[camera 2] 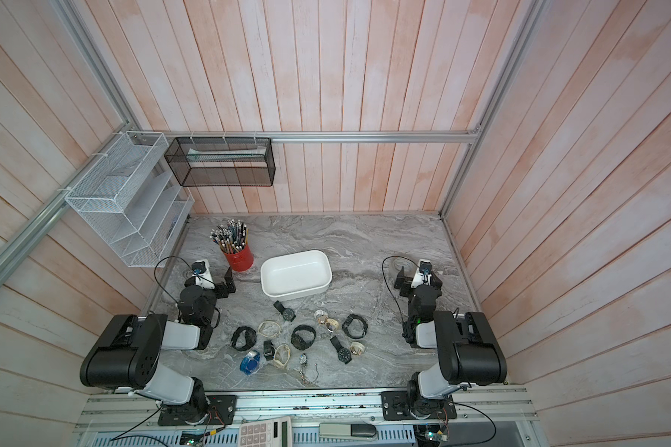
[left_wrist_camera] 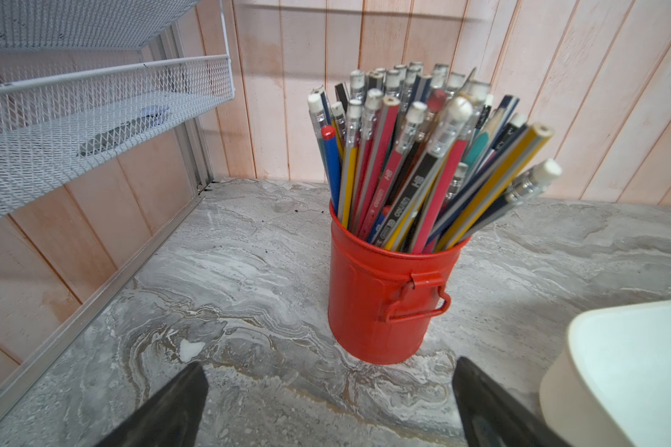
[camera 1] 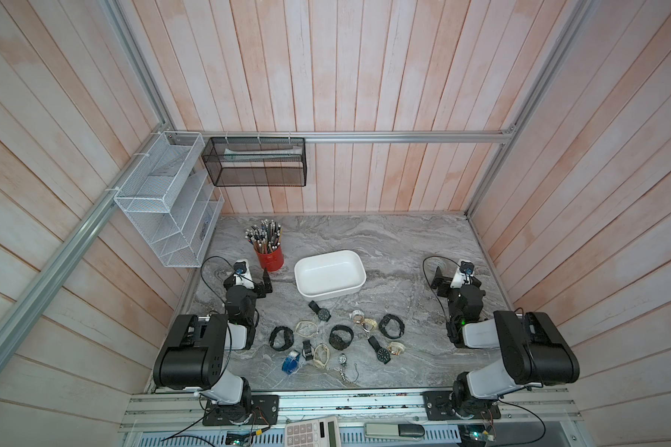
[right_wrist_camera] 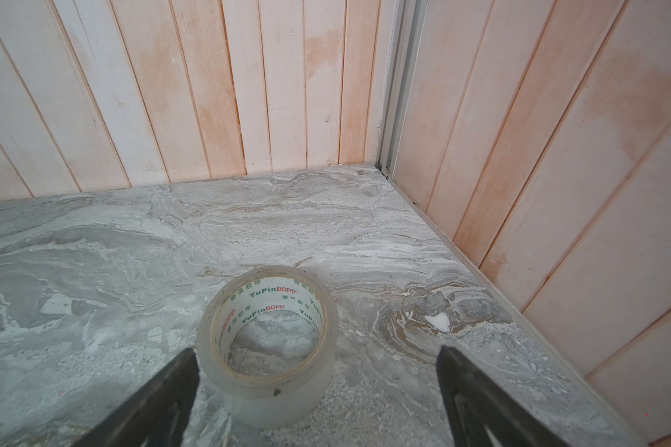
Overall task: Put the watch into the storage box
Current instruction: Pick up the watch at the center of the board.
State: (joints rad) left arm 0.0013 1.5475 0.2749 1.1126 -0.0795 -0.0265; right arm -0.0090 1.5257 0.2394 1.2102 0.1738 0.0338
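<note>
Next, my right gripper goes to the looped black watch closest to it and grabs the watch strap's side [camera 1: 403,326] away from the other watches.
The white storage box [camera 1: 330,273] [camera 2: 296,273] stands mid-table with nothing in it; its corner shows in the left wrist view [left_wrist_camera: 628,367]. Several watches lie scattered in front of it. A black watch [camera 1: 320,310] [camera 2: 285,311] is nearest the box, and a blue one [camera 1: 292,363] lies toward the front edge. My left gripper [camera 1: 264,282] [left_wrist_camera: 329,377] stands open, left of the box and just in front of the pencil cup. At the right side, my right gripper [camera 1: 438,280] [right_wrist_camera: 317,350] is open, with nothing gripped and far from the watches.
A red cup of pencils [camera 1: 270,257] [left_wrist_camera: 384,302] stands left of the box. A clear tape roll [right_wrist_camera: 268,387] stands on the table, partly between the right gripper's fingers. White mesh baskets [camera 1: 167,205] and a black mesh basket [camera 1: 254,162] hang on the walls. A calculator [camera 1: 312,431] lies beyond the front rail.
</note>
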